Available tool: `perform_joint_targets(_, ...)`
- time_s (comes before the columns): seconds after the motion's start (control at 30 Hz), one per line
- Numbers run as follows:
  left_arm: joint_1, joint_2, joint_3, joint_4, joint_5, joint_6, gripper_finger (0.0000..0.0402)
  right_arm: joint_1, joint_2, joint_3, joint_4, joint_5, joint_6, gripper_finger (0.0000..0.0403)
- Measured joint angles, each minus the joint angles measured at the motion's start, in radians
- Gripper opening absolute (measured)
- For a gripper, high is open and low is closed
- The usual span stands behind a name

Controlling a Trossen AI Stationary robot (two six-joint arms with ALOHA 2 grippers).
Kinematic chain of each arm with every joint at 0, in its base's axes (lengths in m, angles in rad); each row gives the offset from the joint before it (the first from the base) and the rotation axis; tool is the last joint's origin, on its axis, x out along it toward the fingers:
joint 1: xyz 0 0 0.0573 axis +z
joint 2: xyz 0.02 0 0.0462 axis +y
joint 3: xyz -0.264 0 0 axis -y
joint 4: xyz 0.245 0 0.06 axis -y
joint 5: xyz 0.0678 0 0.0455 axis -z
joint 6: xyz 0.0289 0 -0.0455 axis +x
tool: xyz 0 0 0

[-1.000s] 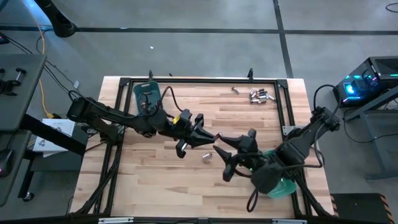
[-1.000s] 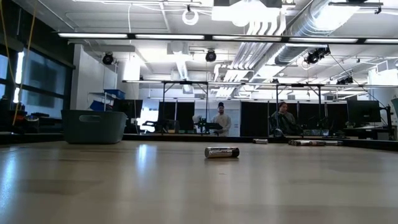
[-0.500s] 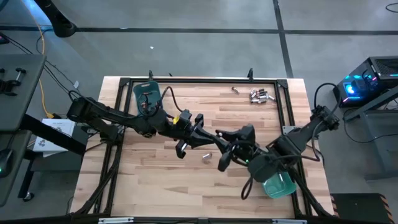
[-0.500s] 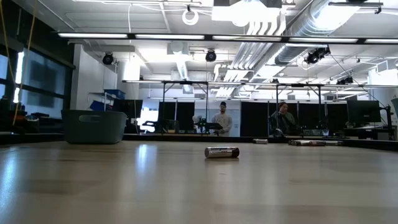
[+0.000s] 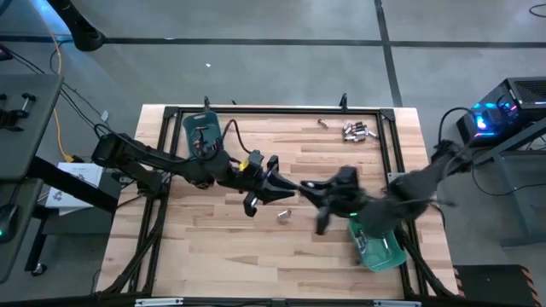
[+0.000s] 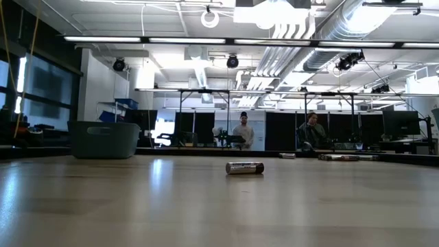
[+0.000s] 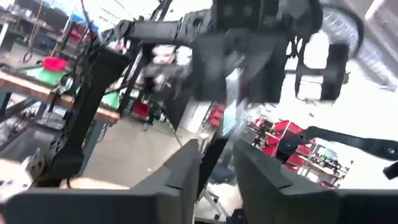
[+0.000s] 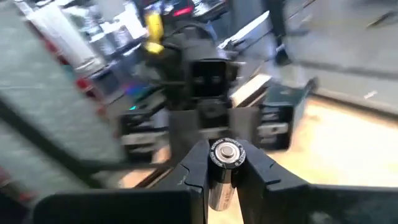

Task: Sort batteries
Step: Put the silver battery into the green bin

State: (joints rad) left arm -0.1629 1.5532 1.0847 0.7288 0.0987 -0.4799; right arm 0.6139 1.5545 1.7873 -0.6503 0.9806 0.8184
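My right gripper has the silvery battery to place. It will let go of it inside the teal bin (image 5: 372, 242) on the near side of the table.
Above the table's middle my two grippers meet tip to tip. My right gripper (image 5: 310, 190) (image 8: 222, 173) is shut on a silvery battery (image 8: 224, 163). Facing it, my left gripper (image 5: 285, 193) (image 7: 216, 169) is open, and no battery shows between its fingers in the left wrist view. Another battery (image 5: 284, 216) (image 6: 245, 167) lies on its side on the wood just nearer than the grippers. Several more batteries (image 5: 358, 131) lie in a small heap at the far right. My right gripper pinches the battery by its round sides between the two fingers (image 8: 194, 167). The battery lies across the fingers, and one end faces (image 8: 225, 152) back up toward the right wrist camera. The fingers come in about level from the table's right. The battery is clear of the table.
A teal bin (image 5: 201, 132) (image 6: 104, 139) stands at the far left of the table and another teal bin (image 5: 381, 249) at the near right. A black frame (image 5: 273, 110) runs round the table's edges. People stand in the room beyond the table.
My right gripper has gone up and toward my left gripper, rolling as it went, and its widely spread fingers have shut. The right arm is still partly over the near-right bin, more of which now shows. The battery on the table has not moved.
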Motion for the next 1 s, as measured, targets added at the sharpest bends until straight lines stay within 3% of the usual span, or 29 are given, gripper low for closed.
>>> perform_joint_targets(0.13,0.006,0.0,0.0,-0.095,0.0,-0.017,0.0139,0.014,-0.051,0.004,-0.222,-0.126,0.183,0.0034)
perform_joint_targets(0.27,0.006,0.0,-0.001,-0.193,0.0,-0.017,0.0163,0.041,-0.055,-0.006,-0.553,-0.34,0.453,0.0034)
perform_joint_targets(0.4,0.006,0.0,-0.001,-0.241,-0.001,-0.017,0.0166,0.084,-0.058,-0.132,-0.711,-0.554,0.66,0.0034)
perform_joint_targets(0.53,0.006,0.0,-0.001,-0.24,-0.003,-0.017,0.0167,0.122,-0.072,-0.353,-0.69,-0.782,0.809,0.0034)
perform_joint_targets(0.67,0.006,0.0,-0.001,-0.24,-0.015,-0.017,0.0167,0.137,-0.112,-0.599,-0.558,-0.994,0.889,0.0034)
perform_joint_targets(1.0,0.007,0.0,-0.001,-0.244,-0.018,-0.029,0.0168,0.131,-0.254,-1.087,-0.169,-1.105,1.053,0.0034)
